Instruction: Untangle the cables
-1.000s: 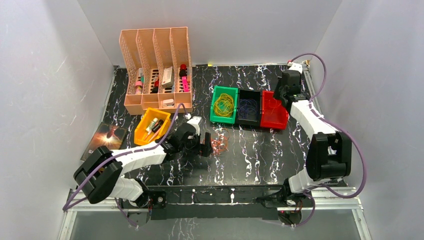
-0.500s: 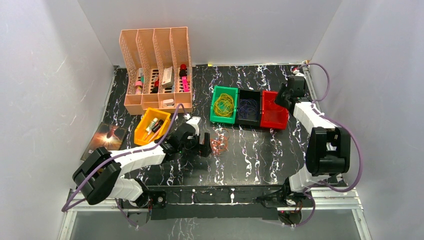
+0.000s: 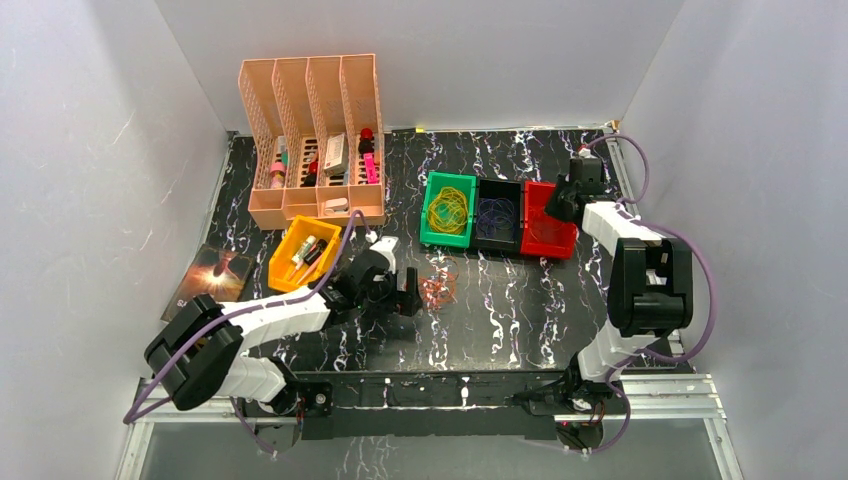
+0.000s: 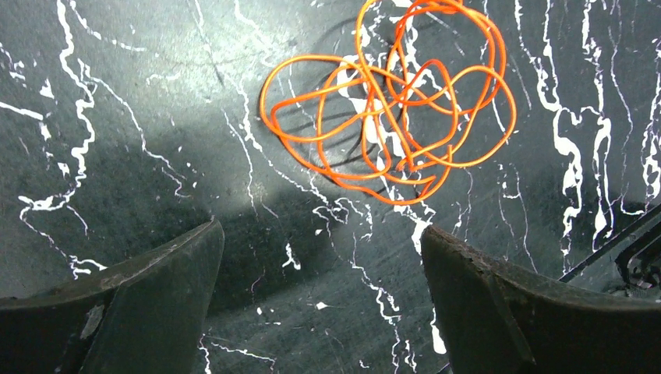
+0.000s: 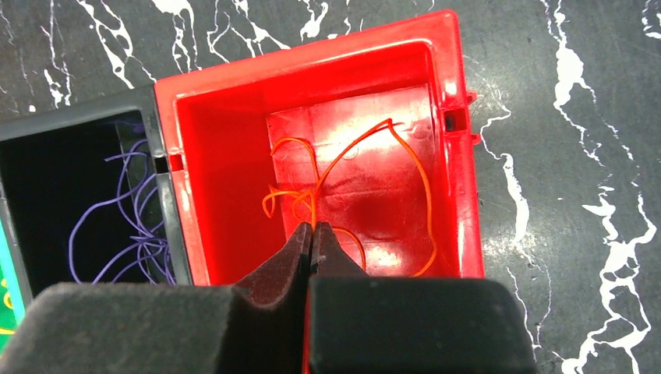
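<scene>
The tangle's edge (image 3: 434,279) (image 4: 359,39) facing the green bin, where the orange-red cable's loose end comes out, will be gripped by my left gripper.
A small tangle of orange-red cables (image 3: 438,289) lies on the black marbled table in the middle; it also shows in the left wrist view (image 4: 394,109). My left gripper (image 3: 410,297) is open and empty, just left of the tangle, its fingers (image 4: 156,288) short of it. My right gripper (image 3: 556,205) hangs over the red bin (image 3: 548,238), shut on a thin orange cable (image 5: 355,187) that trails into the bin (image 5: 448,93). Yellow cables (image 3: 447,210) lie in the green bin and purple cables (image 5: 129,226) in the black bin.
The green bin (image 3: 428,236), black bin (image 3: 497,241) and red bin stand in a row at the back right. A yellow bin (image 3: 283,272) with small parts sits behind my left arm. A peach file rack (image 3: 312,110) stands at the back left. A dark card (image 3: 210,275) lies at the far left.
My right arm has come down over the red bin. My left gripper and the orange tangle have barely moved.
</scene>
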`<state>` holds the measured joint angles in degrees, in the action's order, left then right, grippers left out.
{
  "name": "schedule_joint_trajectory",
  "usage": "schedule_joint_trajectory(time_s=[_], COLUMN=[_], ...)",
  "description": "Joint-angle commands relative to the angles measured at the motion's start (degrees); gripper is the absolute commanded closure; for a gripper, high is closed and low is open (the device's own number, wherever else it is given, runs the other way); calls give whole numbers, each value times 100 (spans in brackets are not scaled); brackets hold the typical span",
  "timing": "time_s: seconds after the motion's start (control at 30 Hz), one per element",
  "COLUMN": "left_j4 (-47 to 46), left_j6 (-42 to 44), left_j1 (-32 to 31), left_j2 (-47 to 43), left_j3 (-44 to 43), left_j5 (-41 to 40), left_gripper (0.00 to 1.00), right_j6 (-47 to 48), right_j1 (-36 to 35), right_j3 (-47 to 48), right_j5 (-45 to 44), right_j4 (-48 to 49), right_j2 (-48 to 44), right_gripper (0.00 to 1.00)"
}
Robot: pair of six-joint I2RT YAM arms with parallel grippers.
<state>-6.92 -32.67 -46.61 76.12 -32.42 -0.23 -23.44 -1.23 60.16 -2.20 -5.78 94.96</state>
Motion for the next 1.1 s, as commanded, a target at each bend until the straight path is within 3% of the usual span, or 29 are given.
schedule_joint_trajectory(time_s=[0.0,0.43,0.67,1.07], left_j4=[-69,142,368,486], left_j6=[-213,-304,-354,-335], left_j1=[21,23,22,21], left_j2=[-347,-567,-474,-570], left_j3=[219,132,-27,-57], left_j5=[32,90,-220,-404], left_gripper=[3,3,3,3], right_j6=[120,398,481,385], right_j1=[0,0,0,0], right_j3=[5,108,7,-24], right_j5=[140,191,-497,-449], right_j4=[217,99,167,93], right_j2=[129,-330,-981,-1602], right_gripper=[93,73,40,37])
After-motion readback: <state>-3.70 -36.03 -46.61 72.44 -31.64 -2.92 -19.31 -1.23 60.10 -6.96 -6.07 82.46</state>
